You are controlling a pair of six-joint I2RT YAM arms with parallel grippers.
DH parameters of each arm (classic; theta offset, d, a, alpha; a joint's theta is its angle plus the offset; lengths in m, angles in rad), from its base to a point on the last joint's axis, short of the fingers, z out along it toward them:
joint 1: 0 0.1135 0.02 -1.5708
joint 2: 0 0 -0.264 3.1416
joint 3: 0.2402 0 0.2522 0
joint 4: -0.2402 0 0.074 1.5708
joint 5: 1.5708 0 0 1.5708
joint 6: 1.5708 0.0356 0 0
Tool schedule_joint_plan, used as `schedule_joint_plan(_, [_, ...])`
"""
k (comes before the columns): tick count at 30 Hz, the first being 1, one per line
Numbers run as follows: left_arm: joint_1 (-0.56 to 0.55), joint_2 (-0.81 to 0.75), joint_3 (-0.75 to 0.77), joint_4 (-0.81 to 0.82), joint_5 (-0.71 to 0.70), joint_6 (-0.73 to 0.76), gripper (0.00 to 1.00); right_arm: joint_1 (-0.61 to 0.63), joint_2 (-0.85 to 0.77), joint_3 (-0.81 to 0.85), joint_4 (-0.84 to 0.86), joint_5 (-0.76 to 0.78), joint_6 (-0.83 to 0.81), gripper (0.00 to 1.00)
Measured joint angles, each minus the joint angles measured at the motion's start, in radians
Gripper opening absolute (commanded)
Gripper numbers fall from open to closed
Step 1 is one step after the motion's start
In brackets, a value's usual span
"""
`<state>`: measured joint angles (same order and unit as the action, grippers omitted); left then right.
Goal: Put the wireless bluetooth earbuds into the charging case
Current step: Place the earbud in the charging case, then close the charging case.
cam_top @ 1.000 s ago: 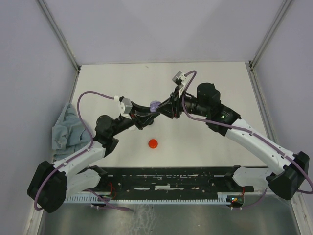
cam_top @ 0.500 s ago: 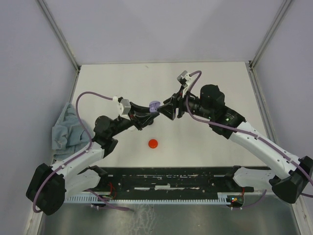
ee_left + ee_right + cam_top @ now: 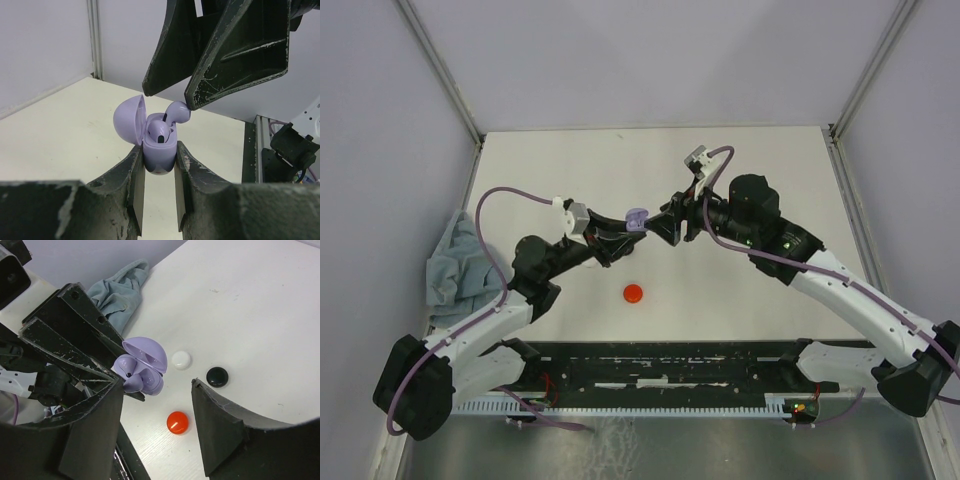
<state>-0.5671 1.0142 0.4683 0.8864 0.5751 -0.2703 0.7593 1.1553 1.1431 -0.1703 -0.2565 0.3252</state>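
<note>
Next, I let go of the lavender charging case, now held open above the table, with my left gripper between the white round case and the red round case (image 3: 605,277).
My left gripper (image 3: 159,155) is shut on the lavender charging case (image 3: 160,150) and holds it above the table with its lid (image 3: 129,120) open. One lavender earbud (image 3: 159,132) sits in the case. A second lavender earbud (image 3: 177,112) lies tilted on the case's right rim, touching one fingertip (image 3: 192,102) of my right gripper. The right gripper (image 3: 156,382) is open, with the case (image 3: 145,367) and the tilted earbud (image 3: 133,383) beside its left finger. In the top view the case (image 3: 636,218) is between the left gripper (image 3: 623,230) and the right gripper (image 3: 656,226).
A red round case (image 3: 634,293) lies on the table below the grippers. The right wrist view also shows it (image 3: 177,422), along with a white round case (image 3: 181,359) and a black one (image 3: 217,376). A grey-blue cloth (image 3: 455,260) lies at the left edge.
My right arm has drawn back slightly to the right and its wrist has turned. My left gripper still holds the open case in about the same place.
</note>
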Motion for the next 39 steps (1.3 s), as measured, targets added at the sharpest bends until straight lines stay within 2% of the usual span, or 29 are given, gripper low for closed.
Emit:
schedule_joint_plan(7, [0.0, -0.001, 0.0, -0.015, 0.03, 0.002, 0.03, 0.0, -0.021, -0.005, -0.038, 0.053, -0.038, 0.67])
schedule_joint_plan(15, [0.0, -0.008, 0.0, -0.03, 0.077, 0.007, 0.03, 0.0, -0.024, -0.005, -0.101, 0.049, -0.118, 0.74])
schedule_joint_plan(23, [0.0, 0.005, 0.022, -0.097, 0.152, 0.065, 0.03, -0.005, 0.004, 0.098, -0.265, -0.13, -0.27, 0.8])
schedule_joint_plan(29, [0.0, 0.035, 0.052, -0.123, 0.216, 0.095, 0.03, -0.013, 0.062, 0.164, -0.326, -0.261, -0.346, 0.83])
schedule_joint_plan(39, [0.0, 0.068, 0.09, -0.129, 0.273, 0.109, 0.03, -0.046, 0.156, 0.206, -0.388, -0.394, -0.402, 0.83])
